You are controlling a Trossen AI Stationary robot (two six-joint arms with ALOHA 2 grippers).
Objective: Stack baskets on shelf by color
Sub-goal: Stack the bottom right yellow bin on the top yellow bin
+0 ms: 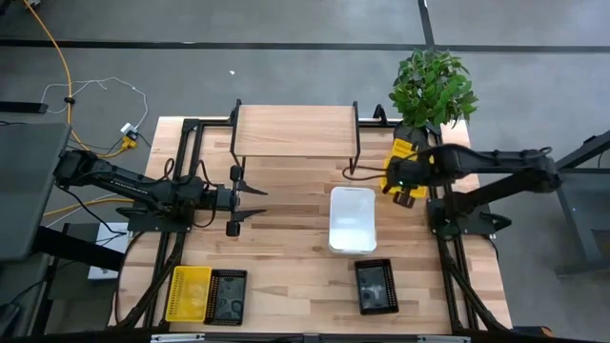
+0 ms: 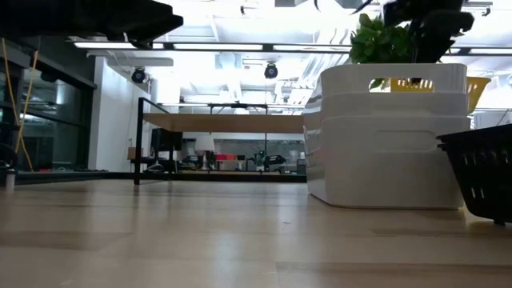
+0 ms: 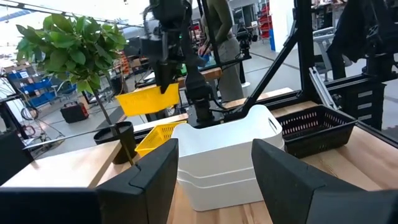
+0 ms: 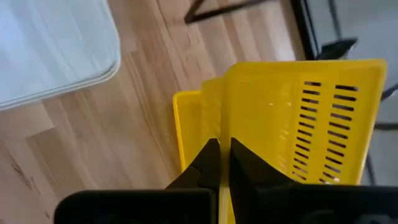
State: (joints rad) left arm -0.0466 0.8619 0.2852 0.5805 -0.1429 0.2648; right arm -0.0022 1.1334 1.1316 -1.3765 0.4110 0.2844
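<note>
My right gripper is holding a yellow basket. It will let go of it inside the second yellow basket (image 1: 409, 178) (image 4: 249, 177) in front of the plant.
My right gripper (image 1: 401, 183) is shut on a yellow grid-walled basket (image 1: 404, 152) at the table's right side, in front of the plant. The basket is lifted above a second yellow basket (image 3: 155, 135) that rests on the table. Two nested white baskets (image 1: 353, 219) stand in the table's middle. My left gripper (image 1: 250, 203) hangs open and empty left of them, fingers pointing at them (image 3: 214, 168). The shelf (image 1: 295, 130) stands at the far middle with a bare top. A black basket (image 1: 375, 286) sits near the front. A yellow (image 1: 189, 292) and a black basket (image 1: 227, 296) sit side by side at the front left. My right gripper pinches one wall of the yellow basket at its top rim (image 4: 219, 182), one finger inside and one outside. The fingers come from above, pointing down. The basket (image 3: 148, 99) hangs below them, slightly tilted, clear of the table and of the yellow basket under it.
A potted plant (image 1: 432, 88) stands at the far right corner, just behind the held basket. The shelf's black legs (image 1: 356, 143) stand between my right gripper and the shelf top. People and shop equipment show beyond the table in the left wrist view.
</note>
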